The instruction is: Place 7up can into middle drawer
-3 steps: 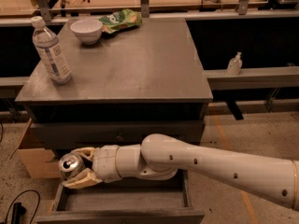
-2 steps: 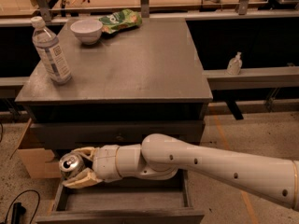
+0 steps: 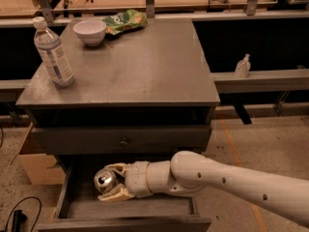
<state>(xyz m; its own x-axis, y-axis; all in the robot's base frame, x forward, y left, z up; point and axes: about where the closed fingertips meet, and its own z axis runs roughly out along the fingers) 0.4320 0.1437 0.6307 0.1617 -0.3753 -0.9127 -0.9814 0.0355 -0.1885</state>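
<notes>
My gripper will let go of the 7up can on the grey bottom of the middle drawer, straight (image 3: 125,185) below the top drawer's knob.
The 7up can (image 3: 103,180) has a silvery top with a pull tab and lies tilted, top toward the camera. My gripper (image 3: 108,181) is shut on it, with cream fingers (image 3: 115,193) above and below it. The white arm (image 3: 217,180) reaches in from the right. The can is held inside the left part of the open middle drawer (image 3: 145,208), just above its flat grey floor. I cannot tell whether the can touches the floor. The drawer is pulled out at the bottom of the grey cabinet.
On the cabinet top (image 3: 145,71) stand a clear water bottle (image 3: 53,52), a white bowl (image 3: 90,31) and a green snack bag (image 3: 123,21). The shut top drawer front with a knob (image 3: 124,141) is above the gripper. A cardboard box (image 3: 36,166) stands on the left.
My gripper has moved to the right and slightly down with the can, from over the drawer's left edge to inside the drawer. The can stays gripped.
</notes>
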